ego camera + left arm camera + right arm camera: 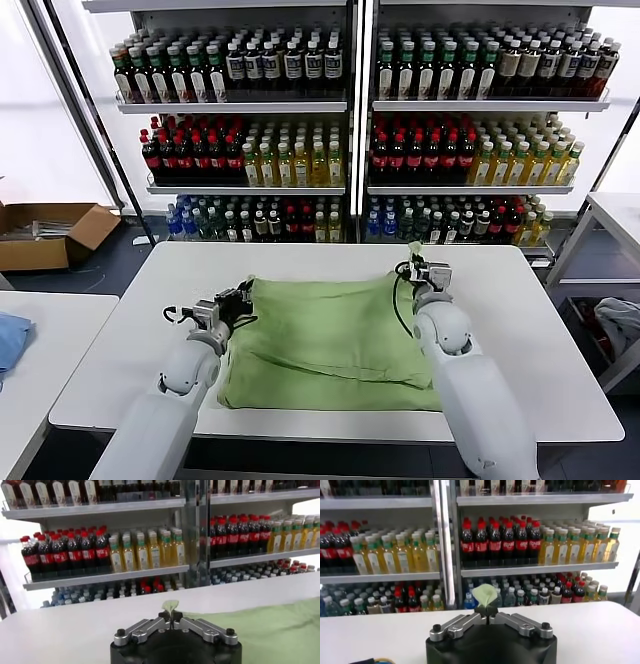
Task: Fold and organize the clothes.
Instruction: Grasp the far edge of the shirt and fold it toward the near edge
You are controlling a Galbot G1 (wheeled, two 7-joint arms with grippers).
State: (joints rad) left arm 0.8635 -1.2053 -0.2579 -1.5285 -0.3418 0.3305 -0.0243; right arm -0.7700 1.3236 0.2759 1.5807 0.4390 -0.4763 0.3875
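The robot's left gripper will release the polo shirt's far corner, now still held at the far side of the shirt, on its near layer (241,351), next to the polo shirt's side edge by the robot's forearm.
The light green polo shirt (335,340) lies partly folded on the white table (520,330), its far layer lifted over the near one. My left gripper (243,292) is shut on the shirt's far left corner; the pinched tip (170,605) sticks up between its jaws in the left wrist view (170,616). My right gripper (417,262) is shut on the far right corner; a green tuft (485,594) rises from its jaws in the right wrist view (485,611). Collar, buttons and graphic are hidden.
Shelves of bottles (350,140) stand behind the table. A cardboard box (45,232) lies on the floor at the left. A blue cloth (10,340) lies on a second table at the left. A grey cloth (615,320) sits at the right.
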